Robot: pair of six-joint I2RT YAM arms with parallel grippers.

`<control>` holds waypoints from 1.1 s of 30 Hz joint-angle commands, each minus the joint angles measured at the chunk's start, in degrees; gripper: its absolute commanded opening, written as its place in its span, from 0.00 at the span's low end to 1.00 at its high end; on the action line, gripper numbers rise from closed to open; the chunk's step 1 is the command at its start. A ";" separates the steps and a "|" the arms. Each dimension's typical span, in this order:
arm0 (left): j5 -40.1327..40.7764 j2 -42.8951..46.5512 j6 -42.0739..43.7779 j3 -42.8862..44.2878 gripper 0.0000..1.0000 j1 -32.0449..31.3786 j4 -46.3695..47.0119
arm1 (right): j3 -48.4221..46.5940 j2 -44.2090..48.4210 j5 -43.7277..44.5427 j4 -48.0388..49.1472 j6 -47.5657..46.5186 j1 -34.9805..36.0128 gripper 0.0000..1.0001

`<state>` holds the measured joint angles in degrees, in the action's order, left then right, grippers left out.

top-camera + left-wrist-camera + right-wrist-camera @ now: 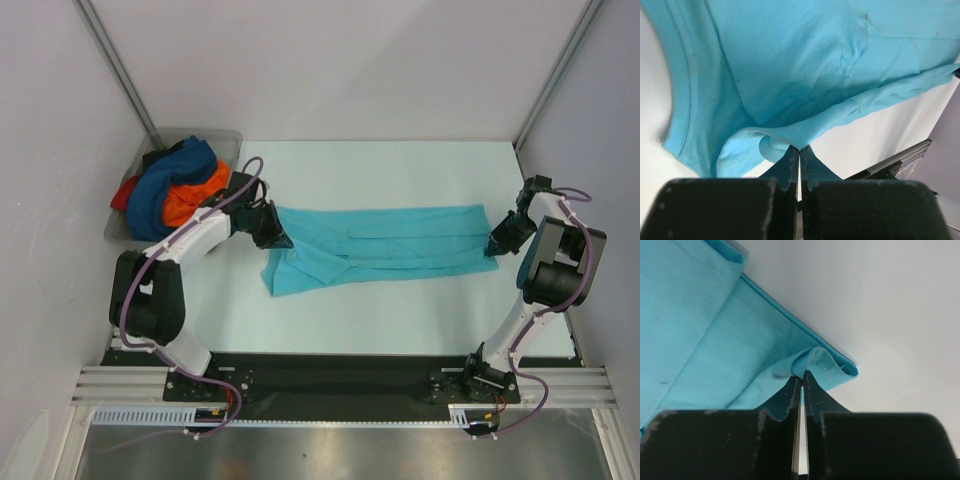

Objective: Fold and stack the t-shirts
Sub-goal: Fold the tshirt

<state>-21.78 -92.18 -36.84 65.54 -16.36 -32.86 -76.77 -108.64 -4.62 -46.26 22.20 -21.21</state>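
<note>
The turquoise t-shirt is bunched in my right gripper short of its corner, so I should open and pinch that outer corner (851,372) to pull the t-shirt straight.
A turquoise t-shirt (385,245) lies stretched in a long folded band across the white table (400,310), with a loose flap hanging toward the front at its left end. My left gripper (273,234) is shut on that left end; the left wrist view shows the cloth (790,65) pinched at the tips of my left gripper (799,148). At the band's right end, my right gripper (497,243) pinches a hemmed corner, and the right wrist view shows the fabric (700,330) bunched at the tips of my right gripper (802,374). A dark blue t-shirt (175,175), an orange one (190,200) and a red one (124,193) lie heaped together.
A grey plastic tray (225,135) at the back left holds the heaped shirts. White walls close in the table on the left, back and right. A black rail (330,380) carrying both arm bases runs along the near edge.
</note>
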 commanded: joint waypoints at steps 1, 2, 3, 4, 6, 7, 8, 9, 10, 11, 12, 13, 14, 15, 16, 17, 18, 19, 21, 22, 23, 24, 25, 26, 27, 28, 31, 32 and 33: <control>-2.30 -1.77 1.68 5.03 0.00 0.72 1.48 | -3.64 -0.61 -0.47 -0.85 -0.57 -0.06 0.06; -2.74 -2.38 1.68 5.73 0.00 0.72 1.57 | -3.91 -0.78 -0.39 -0.76 -0.49 -0.06 0.05; -2.92 -2.82 1.51 6.35 0.00 0.72 1.49 | -4.09 -1.13 -0.30 -0.76 -0.40 -0.06 0.05; -3.09 -3.18 1.33 7.84 0.00 0.72 1.57 | -4.35 -1.31 -0.13 -0.94 -0.31 -0.06 0.04; -2.75 -4.67 1.51 9.69 0.00 0.72 0.96 | -4.79 -1.22 -0.04 -0.85 -0.22 -0.14 0.04; -2.48 -5.28 1.68 11.35 0.00 0.80 0.44 | -4.96 -1.31 -0.04 -0.94 -0.22 -0.15 0.04; -2.56 -6.16 1.68 12.15 0.00 0.80 0.17 | -5.23 -1.40 -0.04 -0.85 -0.14 -0.23 0.04; -2.65 -6.69 1.77 12.77 0.00 0.89 -0.01 | -5.49 -1.49 -0.04 -1.11 -0.05 -0.23 0.03; -2.65 -7.13 1.77 13.99 0.00 0.89 -0.27 | -5.75 -1.40 0.31 -1.20 -0.05 -0.32 0.03; -2.57 -8.00 1.86 15.13 0.00 0.98 -0.36 | -6.10 -1.49 0.58 -1.11 0.04 -0.50 0.02; -2.65 -8.45 1.86 15.15 0.00 0.98 -0.36 | -6.28 -1.49 0.49 -1.11 0.04 -0.58 0.02; -2.65 -8.89 1.95 16.28 0.00 1.15 -0.45 | -6.63 -1.57 0.40 -1.29 0.04 -0.76 0.02; -2.83 -9.50 1.86 16.90 0.00 1.24 -0.36 | -6.81 -1.84 0.06 -1.38 -0.05 -1.20 0.02; -3.09 -10.55 1.95 17.34 0.00 1.24 -0.19 | -7.25 -2.10 -0.12 -1.46 -0.05 -1.37 0.02; -3.70 -11.43 1.95 18.65 0.00 1.33 -0.18 | -7.42 -2.54 -0.21 -1.46 -0.13 -1.55 0.01; -4.14 -12.14 1.95 19.44 0.00 1.33 -0.36 | -7.60 -2.72 -0.30 -1.38 -0.22 -1.64 0.01; -4.50 -13.71 2.03 20.15 0.00 1.33 -0.71 | -7.78 -2.98 -0.39 -1.29 -0.22 -1.73 0.01; -4.67 -14.42 2.12 21.46 0.00 1.33 -0.80 | -7.95 -3.59 -0.56 -1.29 -0.40 -1.73 0.01; -4.41 -15.57 2.30 22.61 0.00 1.42 -1.24 | -8.48 -4.30 -0.91 -1.20 -0.31 -1.73 0.01; -4.15 -16.18 2.21 23.23 0.00 1.51 -1.24 | -9.00 -4.39 -0.91 -0.94 -0.14 -1.73 0.01; -3.89 -16.36 2.12 23.49 0.00 1.59 -1.07 | -9.27 -4.74 -1.00 -0.85 0.13 -1.73 0.01; -3.71 -16.54 2.12 23.67 0.00 1.68 -1.15 | -9.71 -5.00 -1.18 -0.76 0.22 -1.73 0.01; -3.62 -16.89 2.21 24.19 0.00 1.94 -1.24 | -10.67 -5.26 -1.35 -0.67 0.30 -1.64 0.01; -3.45 -17.15 2.21 24.46 0.00 2.03 -1.33 | -11.20 -6.31 -1.35 -0.85 0.39 -1.55 0.02; -3.36 -17.33 2.30 24.55 0.00 2.21 -1.33 | -11.64 -6.67 -1.27 -1.02 0.48 -1.46 0.02; -3.44 -17.85 2.21 24.72 0.00 2.47 -1.33 | -12.17 -7.19 -1.35 -1.11 0.57 -1.38 0.03; -4.06 -19.26 2.30 25.77 0.00 2.65 -2.03 | -12.44 -8.25 -1.62 -1.03 0.57 -0.94 0.07; -4.06 -20.13 2.30 26.04 0.00 2.65 -2.29 | -12.61 -8.43 -1.79 -0.94 0.65 -0.85 0.08; -3.80 -20.58 2.39 26.39 0.00 2.65 -2.90 | -12.70 -8.87 -1.88 -0.94 0.57 -0.76 0.09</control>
<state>-24.67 -111.18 -35.90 88.99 -14.37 -34.83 -87.24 -116.44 -6.00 -47.33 22.44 -22.28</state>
